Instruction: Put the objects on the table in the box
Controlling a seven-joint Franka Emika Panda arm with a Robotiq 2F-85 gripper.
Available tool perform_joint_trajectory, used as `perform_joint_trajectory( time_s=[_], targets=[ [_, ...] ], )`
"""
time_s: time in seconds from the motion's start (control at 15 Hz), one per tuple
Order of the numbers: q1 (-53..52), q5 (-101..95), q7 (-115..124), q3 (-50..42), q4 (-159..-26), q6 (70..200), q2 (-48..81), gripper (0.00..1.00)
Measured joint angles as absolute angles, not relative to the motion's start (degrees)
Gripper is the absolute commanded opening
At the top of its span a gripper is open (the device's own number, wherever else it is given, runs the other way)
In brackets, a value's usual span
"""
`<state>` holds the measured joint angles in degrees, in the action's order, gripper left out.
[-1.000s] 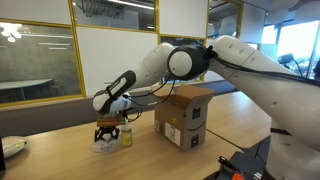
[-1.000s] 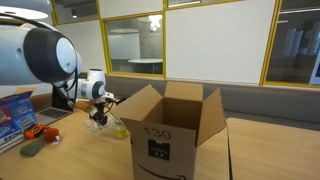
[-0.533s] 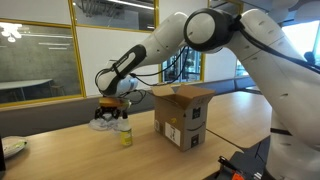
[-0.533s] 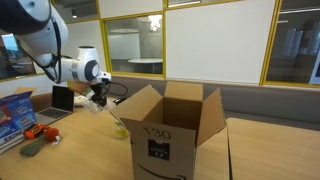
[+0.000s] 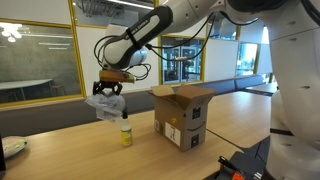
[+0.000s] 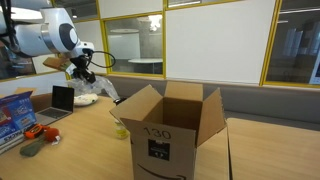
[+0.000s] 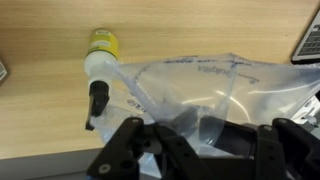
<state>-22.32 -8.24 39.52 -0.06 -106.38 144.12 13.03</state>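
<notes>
My gripper should release the bunch of clear plastic bags when it is placing them in between the open flaps of the cardboard box (image 5: 180, 98).
My gripper (image 5: 108, 84) hangs high above the table (image 5: 70, 155), shut on a bunch of clear plastic bags (image 5: 105, 102) that dangles under it. In the wrist view the bags (image 7: 200, 85) spread out from between my jaws (image 7: 192, 130). The small yellow bottle (image 5: 126, 133) with a black cap stands on the table below the bags, left of the box (image 5: 183, 116). In the wrist view the bottle (image 7: 100, 60) shows to the left of the bags. The cardboard box (image 6: 170, 125) stands with its flaps open, and the gripper (image 6: 82, 72) is up and to its left. The box flap half hides the bottle (image 6: 119, 128).
A pale flat dish (image 5: 10, 148) lies at the table's left end. A laptop (image 6: 62, 100), a colourful packet (image 6: 14, 110) and small red and green items (image 6: 34, 140) sit near the table's edge. A dark object (image 7: 308, 40) shows at the wrist view's right edge.
The gripper has risen from the table beside the bottle, lifting the clear bags with it. The bottle stays standing where it was.
</notes>
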Motion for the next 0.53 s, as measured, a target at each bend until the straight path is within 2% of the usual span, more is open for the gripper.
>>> perform_joint_trajectory(
  time_s=[0.53],
  targets=[
    [-16.7,-24.6,55.2,3.6,-118.7,142.2,-6.7,0.06]
  ],
)
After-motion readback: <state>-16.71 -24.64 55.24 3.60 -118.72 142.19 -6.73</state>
